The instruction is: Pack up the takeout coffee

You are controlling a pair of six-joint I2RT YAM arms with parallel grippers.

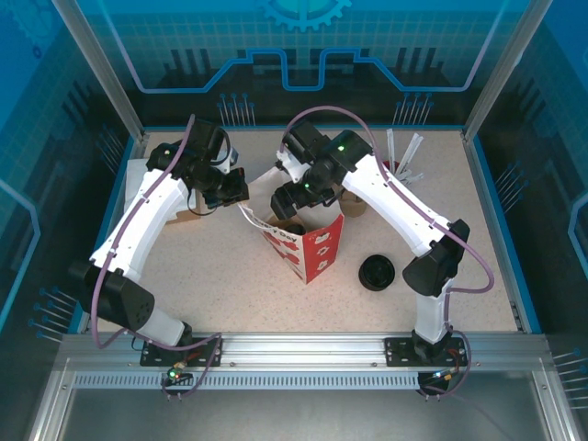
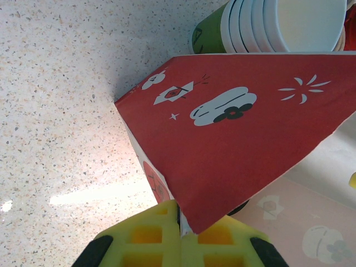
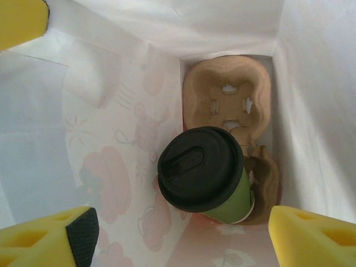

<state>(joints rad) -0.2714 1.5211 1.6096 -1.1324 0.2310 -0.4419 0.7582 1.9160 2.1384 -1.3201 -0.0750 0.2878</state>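
Observation:
Next, I grip the green cup around its lid (image 3: 200, 169) with my right gripper and lift it out of the bag, because it leans crooked in the carrier's socket.
The takeout coffee (image 3: 201, 169), a green cup with a black lid, leans tilted in the near socket of a brown pulp carrier (image 3: 228, 94) at the bottom of the red paper bag (image 1: 308, 243). My right gripper (image 3: 183, 239) hangs open above it inside the bag's mouth, its yellow fingers (image 3: 311, 239) well apart and clear of the cup. My left gripper (image 2: 181, 225) is shut on the bag's top edge (image 2: 239, 128), holding it to the left. From above, the left gripper (image 1: 241, 195) sits at the bag's left rim and the right gripper (image 1: 287, 207) over its opening.
A stack of lidless cups (image 2: 278, 25) lies just behind the bag. A loose stack of black lids (image 1: 377, 273) sits right of the bag. White stirrers (image 1: 404, 156) stand in a red holder at the back right. The bag's white inner walls (image 3: 111, 139) close in around the right gripper.

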